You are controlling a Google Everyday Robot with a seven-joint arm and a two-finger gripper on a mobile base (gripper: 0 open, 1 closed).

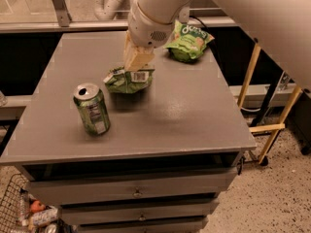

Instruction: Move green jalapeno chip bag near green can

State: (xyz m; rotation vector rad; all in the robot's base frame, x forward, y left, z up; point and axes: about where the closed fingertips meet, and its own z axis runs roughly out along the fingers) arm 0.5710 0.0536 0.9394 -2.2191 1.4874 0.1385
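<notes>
My gripper is going to let go of the green jalapeno chip bag on the grey tabletop, snug (pixel 127 96) beside the back edge of the green can. The bag still hangs just above the tabletop.
The green jalapeno chip bag (pixel 125 81), a small wrinkly green and white foil bag with a barcode strip, hangs just above the grey tabletop (pixel 184 115) with a shadow beneath it. My gripper (pixel 137 58), with tan fingers under a white wrist, comes down from above and is shut on the bag's top edge. The green can (pixel 92 109), with a silver top and white label panel, stands upright on the table to the front left of the bag, a short gap apart.
A puffier, brighter green chip bag (pixel 188 41) lies at the back right of the table. The table is a drawer cabinet (pixel 138 193). A wooden frame (pixel 265 125) stands to the right. A wire basket (pixel 29 212) with items sits at lower left.
</notes>
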